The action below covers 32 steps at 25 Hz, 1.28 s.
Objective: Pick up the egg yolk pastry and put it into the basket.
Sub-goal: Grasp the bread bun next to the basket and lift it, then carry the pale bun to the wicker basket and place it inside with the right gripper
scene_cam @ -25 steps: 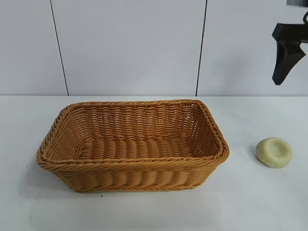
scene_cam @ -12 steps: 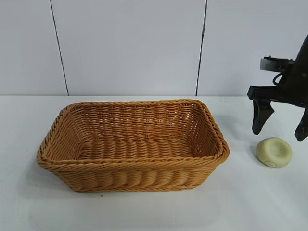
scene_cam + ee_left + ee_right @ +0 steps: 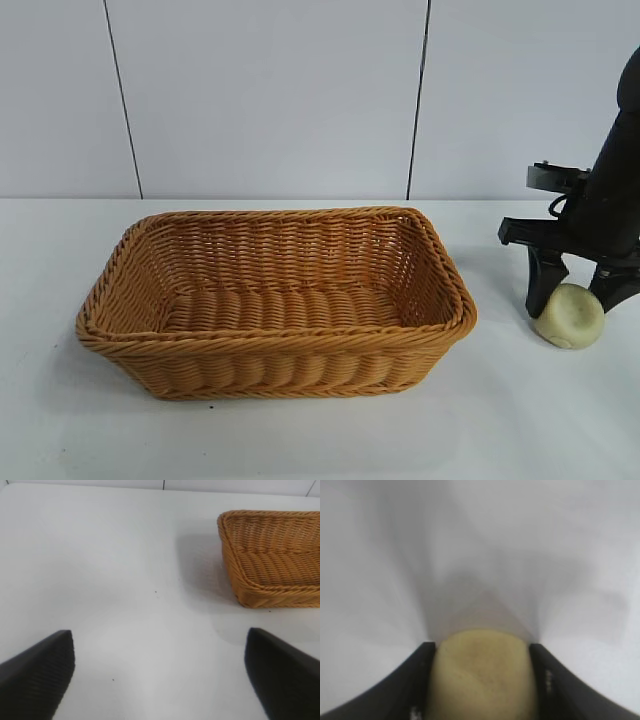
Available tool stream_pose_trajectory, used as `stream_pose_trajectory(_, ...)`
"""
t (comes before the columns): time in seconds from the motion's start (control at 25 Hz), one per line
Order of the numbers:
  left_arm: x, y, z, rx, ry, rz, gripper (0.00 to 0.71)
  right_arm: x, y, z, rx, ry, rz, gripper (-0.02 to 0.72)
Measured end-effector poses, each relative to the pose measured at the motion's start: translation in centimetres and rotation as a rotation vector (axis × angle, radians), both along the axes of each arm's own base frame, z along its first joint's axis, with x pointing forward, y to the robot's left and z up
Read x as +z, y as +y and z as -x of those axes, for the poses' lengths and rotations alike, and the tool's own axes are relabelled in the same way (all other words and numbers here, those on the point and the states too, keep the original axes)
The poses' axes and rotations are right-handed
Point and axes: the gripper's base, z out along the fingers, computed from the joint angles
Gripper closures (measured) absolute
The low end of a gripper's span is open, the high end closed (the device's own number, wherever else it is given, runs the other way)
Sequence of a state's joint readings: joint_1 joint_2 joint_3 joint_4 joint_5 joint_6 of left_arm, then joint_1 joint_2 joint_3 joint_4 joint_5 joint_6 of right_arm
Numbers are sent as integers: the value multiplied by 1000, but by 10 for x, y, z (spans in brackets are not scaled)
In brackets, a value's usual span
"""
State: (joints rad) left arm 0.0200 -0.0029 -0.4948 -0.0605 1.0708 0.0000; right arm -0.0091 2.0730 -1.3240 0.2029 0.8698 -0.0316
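I need to lift the egg yolk pastry with my right gripper, carry it over to the wicker basket and let go of it on the middle of the basket's bottom (image 3: pixel 295 302).
The egg yolk pastry (image 3: pixel 570 318), a small pale yellowish bun, lies on the white table to the right of the basket (image 3: pixel 270 342), apart from it. My right gripper (image 3: pixel 572 306) has come down over the pastry, one black finger on each side. In the right wrist view both fingers press against the pastry (image 3: pixel 482 680) between the tips of the right gripper (image 3: pixel 482 649). The orange-brown wicker basket holds nothing. My left gripper (image 3: pixel 159 634) stands open over bare table, with the basket's (image 3: pixel 270 560) corner beyond it; this arm does not show in the exterior view.
A white table (image 3: pixel 520 420) spreads around the basket, with a white panelled wall (image 3: pixel 270 100) right behind it. Bare table lies between the basket and the pastry.
My right gripper came down from the upper right onto the pastry and its fingers closed in against the bun's sides. The pastry has been turned slightly. The basket has not moved.
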Motion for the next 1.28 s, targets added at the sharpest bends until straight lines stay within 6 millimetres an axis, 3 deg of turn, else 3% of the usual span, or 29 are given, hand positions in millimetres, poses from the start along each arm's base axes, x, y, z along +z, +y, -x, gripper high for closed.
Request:
stream_pose_trajectory(0.32, 0, 0, 0, 0, 0, 0, 46, 90, 1, -5, 26, -166, -7, 508)
stream_pose_trajectory(0.56, 0, 0, 0, 0, 0, 0, 46, 133, 21, -19, 86, -244, -18, 508)
stream_pose_trajectory(0.76, 0, 0, 0, 0, 0, 0, 46, 147, 74, -17, 186, -287, -42, 508)
stream_pose_trajectory(1.08, 0, 0, 0, 0, 0, 0, 46, 148, 181, 16, 398, -328, -100, 508)
stream_pose_trajectory(1.28, 0, 0, 0, 0, 0, 0, 46, 128, 227, 23, 438, -355, -133, 509)
